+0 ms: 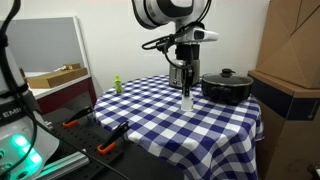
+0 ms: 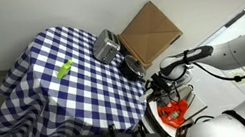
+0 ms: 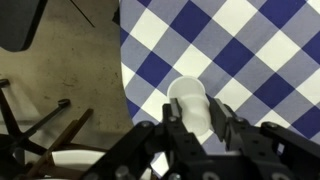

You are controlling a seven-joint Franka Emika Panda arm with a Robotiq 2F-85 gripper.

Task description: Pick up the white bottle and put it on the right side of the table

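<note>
Next, I release the white bottle on the checked tablecloth (image 1: pixel 187 123) between the black pot and near table edge. The bottle is now close to the cloth's edge.
The white bottle (image 3: pixel 188 98) is held upright in the air above the blue-and-white checked tablecloth (image 3: pixel 250 40), close to the cloth's edge. My gripper (image 3: pixel 196 122) is over it, with one finger pressed against each side of the bottle. In an exterior view the bottle (image 1: pixel 187 100) hangs just below the gripper (image 1: pixel 185 84), its base clearly above the cloth near the table's edge. In the overhead exterior view the gripper (image 2: pixel 151 80) is at the table's edge next to the robot, and the bottle is visible between its fingers.
A black pot with a lid (image 1: pixel 227 86) stands just beside the gripper. A silver toaster (image 2: pixel 109 47) and a cardboard box (image 2: pixel 148 28) are behind it. A small green object (image 1: pixel 117 84) stands at the far side. Tools lie on a bench (image 1: pixel 90 125).
</note>
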